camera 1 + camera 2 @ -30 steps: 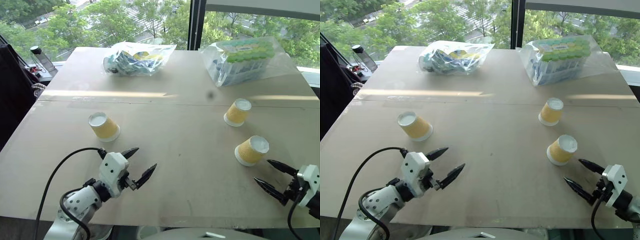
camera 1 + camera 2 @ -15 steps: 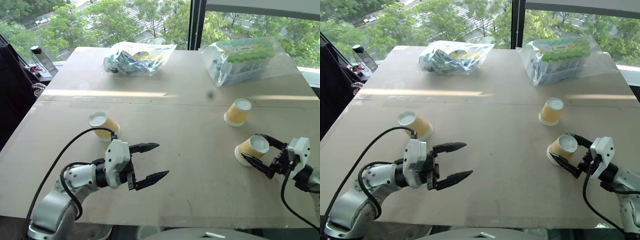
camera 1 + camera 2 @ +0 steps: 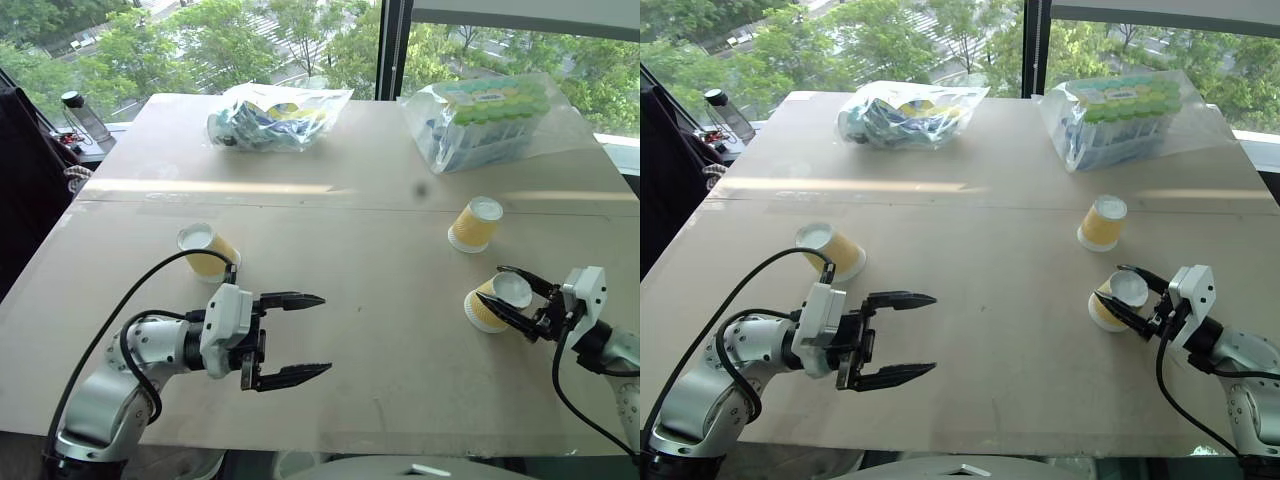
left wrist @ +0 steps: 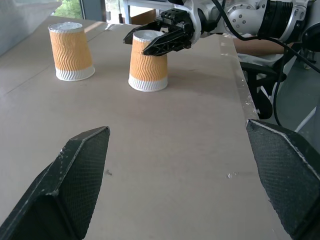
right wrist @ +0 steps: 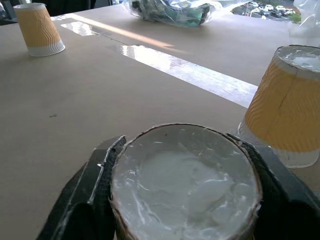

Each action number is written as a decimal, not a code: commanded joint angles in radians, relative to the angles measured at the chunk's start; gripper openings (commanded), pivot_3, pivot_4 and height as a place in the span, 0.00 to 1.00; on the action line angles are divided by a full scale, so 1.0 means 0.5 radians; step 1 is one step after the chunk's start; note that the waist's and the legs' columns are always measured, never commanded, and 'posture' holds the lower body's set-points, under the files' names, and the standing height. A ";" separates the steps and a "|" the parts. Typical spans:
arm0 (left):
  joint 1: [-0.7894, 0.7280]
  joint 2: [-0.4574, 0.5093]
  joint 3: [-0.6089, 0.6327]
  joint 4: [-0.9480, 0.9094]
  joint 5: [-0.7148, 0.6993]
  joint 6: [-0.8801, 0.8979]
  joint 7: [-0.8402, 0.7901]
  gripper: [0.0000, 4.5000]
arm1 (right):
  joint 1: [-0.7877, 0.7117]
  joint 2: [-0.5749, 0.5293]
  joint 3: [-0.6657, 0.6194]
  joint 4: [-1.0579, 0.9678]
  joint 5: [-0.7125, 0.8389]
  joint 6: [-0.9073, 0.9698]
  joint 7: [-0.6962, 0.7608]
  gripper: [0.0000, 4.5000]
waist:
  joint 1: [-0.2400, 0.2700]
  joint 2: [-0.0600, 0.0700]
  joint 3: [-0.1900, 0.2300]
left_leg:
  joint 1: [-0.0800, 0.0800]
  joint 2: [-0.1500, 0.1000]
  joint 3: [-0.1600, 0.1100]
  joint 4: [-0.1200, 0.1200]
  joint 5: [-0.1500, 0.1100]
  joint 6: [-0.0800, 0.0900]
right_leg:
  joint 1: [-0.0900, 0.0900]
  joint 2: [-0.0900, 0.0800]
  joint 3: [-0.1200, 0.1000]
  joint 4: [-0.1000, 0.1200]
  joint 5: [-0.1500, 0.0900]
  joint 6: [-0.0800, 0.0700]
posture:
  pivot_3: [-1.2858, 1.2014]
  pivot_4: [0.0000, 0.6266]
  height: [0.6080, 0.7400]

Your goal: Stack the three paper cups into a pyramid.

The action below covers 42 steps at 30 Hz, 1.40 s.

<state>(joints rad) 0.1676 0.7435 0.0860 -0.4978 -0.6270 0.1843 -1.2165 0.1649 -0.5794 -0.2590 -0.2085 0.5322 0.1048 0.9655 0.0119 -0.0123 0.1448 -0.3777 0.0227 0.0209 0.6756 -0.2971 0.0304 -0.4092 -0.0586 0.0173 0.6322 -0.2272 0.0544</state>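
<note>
Next, I let go of the paper cup with my right gripper on the bare table about midway (image 3: 346, 253) (image 5: 124, 80) between the two standing cups.
Three yellow-orange ribbed paper cups stand upside down on the table (image 3: 380, 330). One cup (image 3: 207, 252) is on the left, one (image 3: 475, 224) at the right, farther back. My right gripper (image 3: 492, 287) is shut on the nearer right cup (image 3: 483, 312), one finger on each side of its upturned white base (image 5: 185, 175). The left wrist view shows that grip (image 4: 155, 42) on the cup (image 4: 147, 62) with the other right cup (image 4: 72, 50) beside it. My left gripper (image 3: 325, 334) hovers open near the table's front left, pointing right, close in front of the left cup, nothing between its fingers.
Two clear plastic bags of packaged goods lie at the back, one at centre-left (image 3: 275, 115) and one at the right (image 3: 490, 120). A dark bottle (image 3: 85, 115) stands off the table's far left corner. The table's front edge runs some way below both grippers.
My right gripper came forward to the nearer right cup and shut on its top. The left gripper rose and swung from pointing ahead to pointing right, still open.
</note>
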 commanded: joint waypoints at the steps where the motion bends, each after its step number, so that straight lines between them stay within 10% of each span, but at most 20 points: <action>1: 0.047 -0.029 0.070 0.008 0.013 -0.085 0.021 1.00 | -0.057 -0.002 0.019 -0.122 0.030 0.022 -0.028 0.52 | 0.000 0.000 0.000 | 0.000 0.000 0.000 0.000 0.000 0.000 | 0.000 0.000 0.000 0.000 0.000 0.000 | 0.52 0.24 1.00; 17: 0.125 -0.209 0.443 0.206 0.030 -0.099 0.457 1.00 | -1.689 0.738 0.915 0.605 -0.348 0.581 -0.413 0.52 | -0.049 -0.008 0.005 | 0.000 0.003 -0.006 0.003 0.001 -0.001 | -0.008 0.005 0.001 0.017 0.004 0.003 | 0.52 0.24 1.00; 31: 0.358 -0.466 0.425 -0.030 0.107 -0.125 0.782 1.00 | -1.977 0.998 1.042 1.251 -0.657 0.352 -0.368 0.52 | -0.058 -0.008 0.006 | -0.007 -0.003 -0.004 0.003 0.001 -0.004 | -0.014 -0.008 -0.005 0.016 0.004 0.004 | 0.52 0.24 1.00; 36: 0.349 -0.441 0.405 -0.031 0.100 -0.115 0.754 1.00 | -1.972 0.962 1.021 1.159 -0.676 0.321 -0.332 0.99 | -0.064 -0.008 0.006 | -0.004 -0.001 -0.006 0.003 0.002 -0.004 | -0.013 -0.004 -0.005 0.020 0.004 0.003 | 0.52 0.24 1.00; 42: 0.222 -0.379 0.368 -0.071 0.058 -0.041 0.762 1.00 | -1.870 0.818 0.958 0.807 -0.621 0.470 -0.311 0.99 | -0.051 -0.008 0.006 | -0.006 -0.002 -0.006 0.003 0.001 -0.004 | -0.013 -0.005 -0.005 0.017 0.005 0.004 | 0.52 0.24 1.00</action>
<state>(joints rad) 0.2924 0.5420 0.2659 -0.4850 -0.5776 0.1604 -0.8340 -0.7753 -0.1611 0.2518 0.2699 0.1996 0.3248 0.8052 -0.0135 -0.0163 0.1476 -0.3812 0.0215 0.0175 0.6771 -0.2964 0.0282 -0.4159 -0.0616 0.0142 0.6407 -0.2250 0.0562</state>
